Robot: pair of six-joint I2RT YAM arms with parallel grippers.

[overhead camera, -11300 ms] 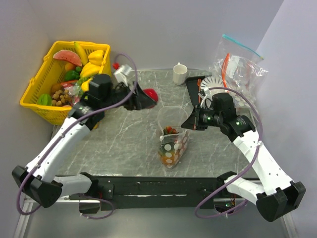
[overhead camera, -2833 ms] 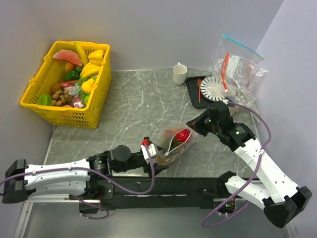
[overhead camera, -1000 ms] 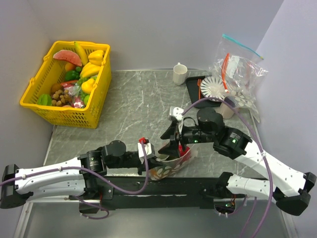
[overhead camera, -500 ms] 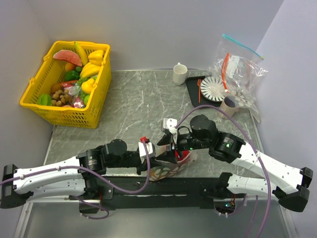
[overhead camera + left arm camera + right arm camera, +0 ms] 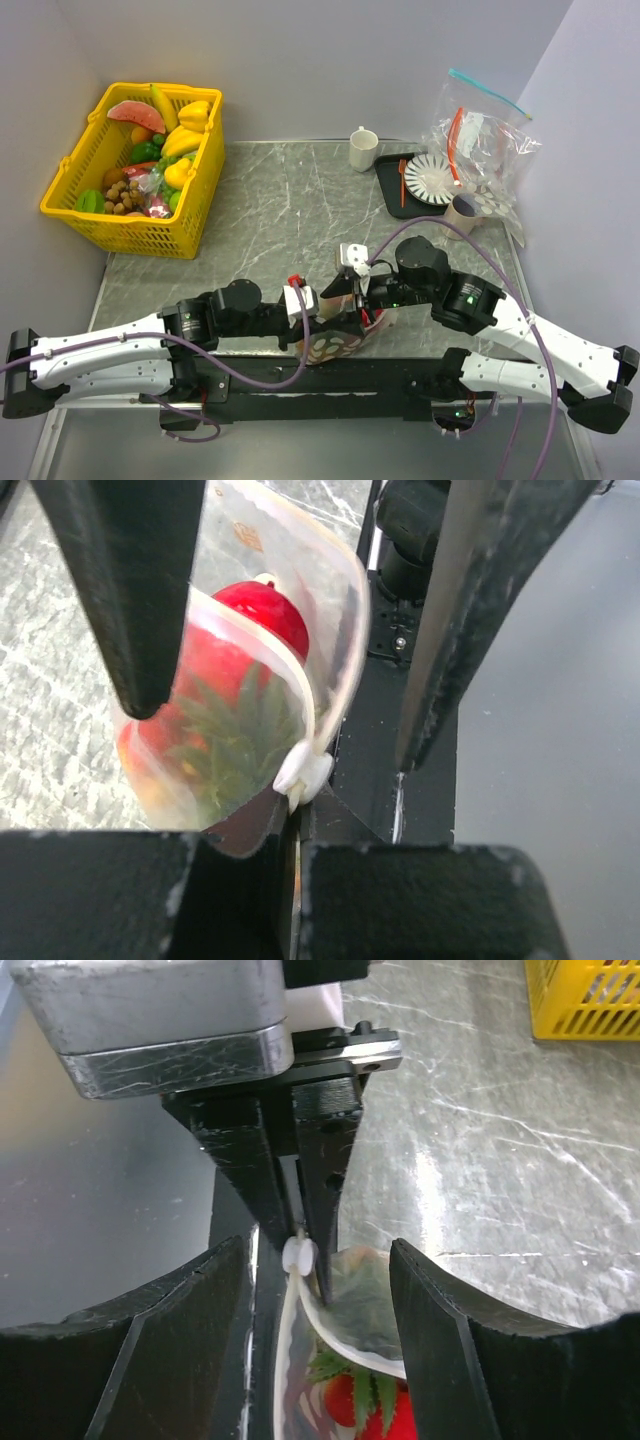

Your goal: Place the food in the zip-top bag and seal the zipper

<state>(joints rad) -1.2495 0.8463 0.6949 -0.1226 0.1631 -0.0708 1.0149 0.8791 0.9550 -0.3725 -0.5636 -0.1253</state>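
The fingers of my left gripper crowd the white slider, so that gripper should grab the bag's corner [image 5: 294,801] farther back and leave the slider for my right gripper.
The zip-top bag [image 5: 338,338], clear with whitish dots, lies near the table's front edge. Through its wall I see the food: a red apple [image 5: 262,616], a pineapple's green crown [image 5: 232,730] and strawberries [image 5: 372,1402]. My left gripper [image 5: 295,825] [image 5: 318,318] is shut on the bag's corner, right beside a small white slider [image 5: 298,1256] at the end of the zipper [image 5: 290,680]. The bag's mouth gapes a little behind it. My right gripper [image 5: 318,1310] [image 5: 352,298] is open, one finger on each side of the mouth, not touching it.
A yellow basket [image 5: 70,195] of toy fruit stands at the back left. At the back right are a white cup [image 5: 362,148], a black tray [image 5: 388,185] with a plate, a paper cup [image 5: 462,212] and clear bags [image 5: 485,135]. The arms' black rail [image 5: 260,382] runs just in front of the bag.
Since a second ago my right gripper has shifted slightly over the bag's mouth and settled astride it. My left gripper has kept its hold on the bag's corner.
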